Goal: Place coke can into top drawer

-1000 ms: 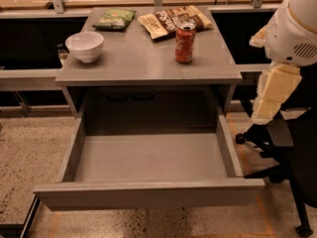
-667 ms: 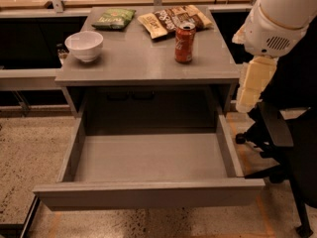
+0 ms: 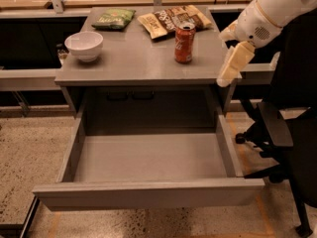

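Observation:
The red coke can must go into the open top drawer. My gripper will close around the middle of the red coke can (image 3: 185, 43) for that.
The red coke can (image 3: 184, 43) stands upright on the grey table (image 3: 133, 63), right of centre. The top drawer (image 3: 148, 192) is pulled fully open below the tabletop and is empty inside. My gripper (image 3: 229, 71) hangs at the end of the white arm at the table's right edge, to the right of the can and slightly nearer than it, apart from it. It holds nothing.
A white bowl (image 3: 84, 45) sits at the table's left. A green chip bag (image 3: 113, 19) and one brown snack bag (image 3: 171, 20) lie at the back. A black office chair (image 3: 287, 133) stands right of the drawer.
The arm has lowered slightly and swung left, bringing the gripper from beside the drawer to the table's right edge, closer to the can.

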